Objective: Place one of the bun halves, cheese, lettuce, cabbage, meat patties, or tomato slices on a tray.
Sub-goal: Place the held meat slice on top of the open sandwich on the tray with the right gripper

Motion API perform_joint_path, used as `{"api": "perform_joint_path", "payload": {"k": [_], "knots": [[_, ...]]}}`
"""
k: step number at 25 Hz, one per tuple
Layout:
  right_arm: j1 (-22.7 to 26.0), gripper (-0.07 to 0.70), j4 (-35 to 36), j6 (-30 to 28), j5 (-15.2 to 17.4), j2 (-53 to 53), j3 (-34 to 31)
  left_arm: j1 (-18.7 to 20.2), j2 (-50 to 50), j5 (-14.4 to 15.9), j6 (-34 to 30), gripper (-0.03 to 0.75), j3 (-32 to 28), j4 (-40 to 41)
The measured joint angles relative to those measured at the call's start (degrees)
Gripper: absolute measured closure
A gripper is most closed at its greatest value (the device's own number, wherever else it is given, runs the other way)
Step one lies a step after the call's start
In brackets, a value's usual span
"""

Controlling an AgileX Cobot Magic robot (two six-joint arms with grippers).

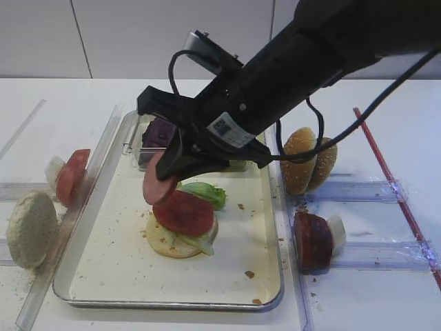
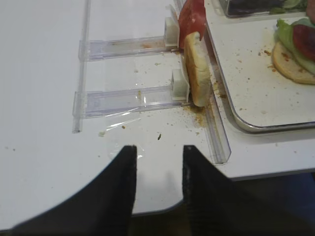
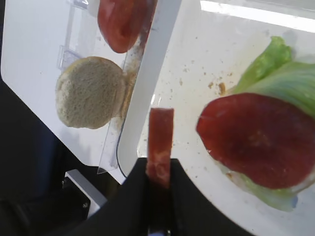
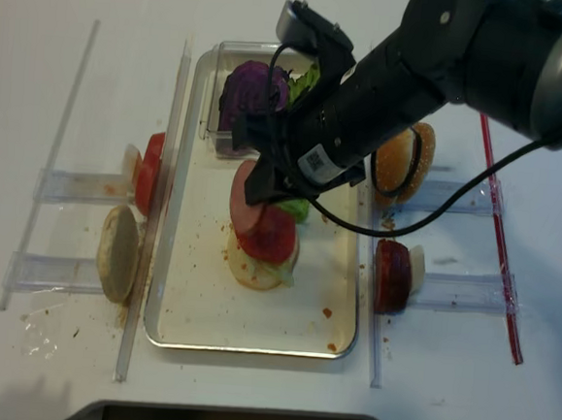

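I will use my right gripper to set the pinkish meat patty down on the red tomato slice atop the stack (image 4: 263, 227) (image 3: 241, 155).
My right gripper (image 1: 164, 176) reaches across over the cream tray (image 1: 165, 303) and is shut on a pinkish meat patty (image 1: 156, 181), held on edge a little above the tray, left of the stack. The wrist view shows the patty (image 3: 161, 142) edge-on between the black fingers (image 3: 187, 196). The stack on the tray is a pale bun half (image 1: 172, 245), lettuce (image 1: 207, 193) and a red tomato slice (image 1: 183, 212). At the table's front left edge, my left gripper (image 2: 158, 162) stands open with nothing in it.
A clear rack left of the tray holds a pale bun half (image 1: 31, 227) and a tomato slice (image 1: 71, 176). Racks on the right hold sesame buns (image 1: 306, 158) and a dark patty (image 1: 313, 240). A clear box with purple cabbage (image 1: 157, 134) sits at the tray's back.
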State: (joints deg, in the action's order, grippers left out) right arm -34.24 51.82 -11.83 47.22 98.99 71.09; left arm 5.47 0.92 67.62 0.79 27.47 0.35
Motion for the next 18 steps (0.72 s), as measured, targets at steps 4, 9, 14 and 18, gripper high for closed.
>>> {"api": "perform_joint_path", "payload": {"k": [4,9,14,18], "knots": [[0.0,0.53,1.86,-1.78,-1.19,2.7,0.0,0.0,0.0,0.0,0.0,0.491,0.0,0.0],[0.0,0.53,1.95,-2.12,-1.72,4.93,-0.22,0.0,0.0,0.0,0.0,0.491,0.0,0.0],[0.0,0.53,0.69,-2.25,-1.94,5.3,-0.22,0.0,0.0,0.0,0.0,0.491,0.0,0.0],[0.0,0.53,-1.34,-2.25,-2.46,5.66,-0.22,0.0,0.0,0.0,0.0,0.491,0.0,0.0]]}}
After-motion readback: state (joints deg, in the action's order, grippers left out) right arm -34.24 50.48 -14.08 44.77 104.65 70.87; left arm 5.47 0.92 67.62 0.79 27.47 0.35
